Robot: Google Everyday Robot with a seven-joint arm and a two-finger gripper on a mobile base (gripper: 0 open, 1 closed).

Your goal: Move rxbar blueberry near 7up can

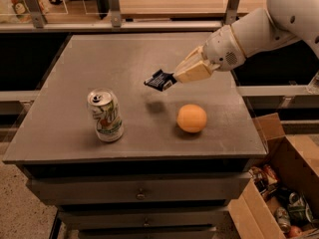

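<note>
My gripper should release the rxbar blueberry on the grey table (pixel 129 100) just behind the 7up can, on the same side as the orange. The bar is now held above the table.
My gripper (pixel 169 79) reaches in from the right on a white arm and is shut on the rxbar blueberry (pixel 160 79), a small dark navy bar with white lettering. It holds the bar in the air above the grey table (pixel 75 59); the bar's shadow falls on the table just below. The 7up can (pixel 105 115) stands upright at the front left of the table, well to the left of and below the bar in the view.
A round orange fruit (pixel 192 118) lies on the table right of the can, below the gripper. An open cardboard box (pixel 279 193) with cans and packets stands on the floor at the right. Drawers sit under the tabletop.
</note>
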